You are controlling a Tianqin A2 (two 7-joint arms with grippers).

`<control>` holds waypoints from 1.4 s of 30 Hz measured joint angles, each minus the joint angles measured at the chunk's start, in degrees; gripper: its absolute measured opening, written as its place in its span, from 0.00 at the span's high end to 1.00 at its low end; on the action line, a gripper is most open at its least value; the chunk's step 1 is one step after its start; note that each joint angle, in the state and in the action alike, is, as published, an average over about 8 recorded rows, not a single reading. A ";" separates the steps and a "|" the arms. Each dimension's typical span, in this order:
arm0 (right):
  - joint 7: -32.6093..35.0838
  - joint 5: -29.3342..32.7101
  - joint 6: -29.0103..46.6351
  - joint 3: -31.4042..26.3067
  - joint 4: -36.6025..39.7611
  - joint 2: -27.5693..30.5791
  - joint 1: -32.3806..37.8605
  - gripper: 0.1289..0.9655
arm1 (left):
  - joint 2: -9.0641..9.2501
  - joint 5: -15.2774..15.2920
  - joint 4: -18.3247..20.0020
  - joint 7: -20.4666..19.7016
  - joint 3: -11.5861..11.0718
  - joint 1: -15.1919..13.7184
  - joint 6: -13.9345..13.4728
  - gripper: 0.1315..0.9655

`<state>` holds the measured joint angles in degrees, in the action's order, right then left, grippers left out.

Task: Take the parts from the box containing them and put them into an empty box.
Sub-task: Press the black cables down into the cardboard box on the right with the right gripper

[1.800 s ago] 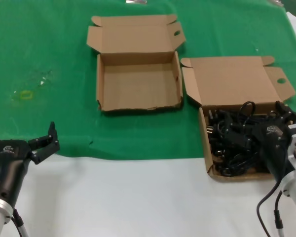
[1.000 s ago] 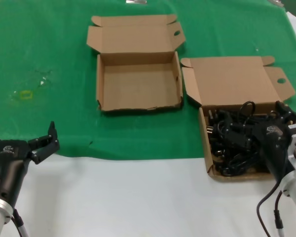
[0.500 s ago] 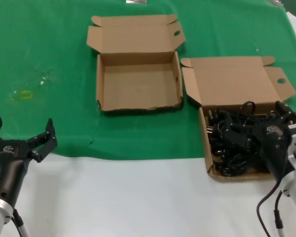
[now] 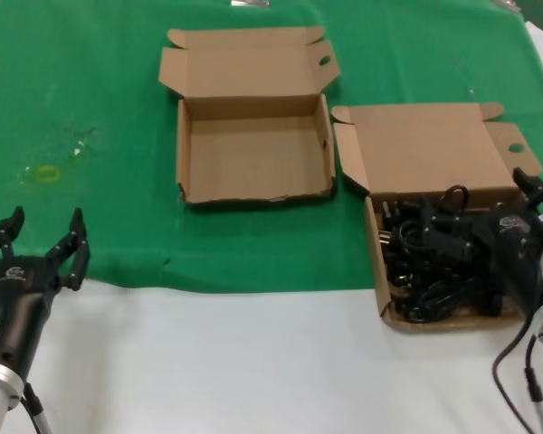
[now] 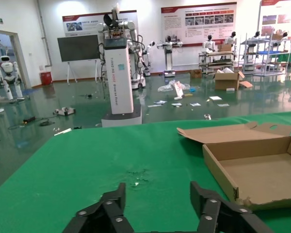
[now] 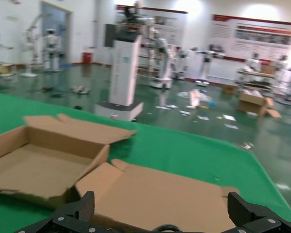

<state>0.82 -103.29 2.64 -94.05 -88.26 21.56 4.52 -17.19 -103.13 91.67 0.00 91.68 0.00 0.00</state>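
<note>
The middle of the black cord bundle (image 4: 465,230) whose loop sticks up beside the brown lid will be gripped by my right gripper.
The empty box (image 4: 253,149) lies open on the green cloth at the middle back; the left wrist view shows it too (image 5: 262,170). To its right stands the box containing them (image 4: 425,149), lid flipped back, with the parts (image 4: 430,258), tangled black cords, heaped inside. My right gripper (image 4: 490,215) hangs open over the right side of that heap, nothing between its fingers. From the right wrist its fingers (image 6: 86,206) spread wide before the brown lid (image 6: 160,191), a cord loop (image 6: 168,228) just below. My left gripper (image 4: 38,237) is open at the near left, holding nothing.
The green cloth (image 4: 90,81) covers the far half of the table; bare white tabletop (image 4: 253,362) runs along the near edge. A small yellowish mark (image 4: 47,172) sits on the cloth at the left.
My right gripper has shifted right over the cord box, uncovering more cords. My left gripper has closed to about half open.
</note>
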 joint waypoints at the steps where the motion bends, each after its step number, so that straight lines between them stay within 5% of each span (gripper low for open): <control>1: -0.37 0.09 0.43 -0.58 -0.14 1.15 0.22 0.00 | 0.00 0.00 0.00 0.00 0.00 0.00 0.00 0.50; 13: -7.51 2.93 14.42 -8.31 -2.31 18.88 5.73 0.00 | 0.00 0.00 0.00 0.00 0.00 0.00 0.00 0.74; 23: -2.87 4.07 34.41 -11.70 1.51 28.15 16.77 0.00 | 0.00 0.00 0.00 0.00 0.00 0.00 0.00 0.91; 32: 7.38 8.42 53.43 -17.53 10.99 30.44 31.58 0.00 | 0.00 0.00 0.00 0.00 0.00 0.00 0.00 0.96; 42: 18.40 15.92 66.61 -24.15 25.41 26.20 47.37 0.00 | 0.00 0.00 0.00 0.00 0.00 0.00 0.00 0.99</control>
<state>19.22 -87.36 69.25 -118.20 -62.85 47.77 51.88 -17.19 -103.13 91.67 -0.01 91.68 0.00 0.00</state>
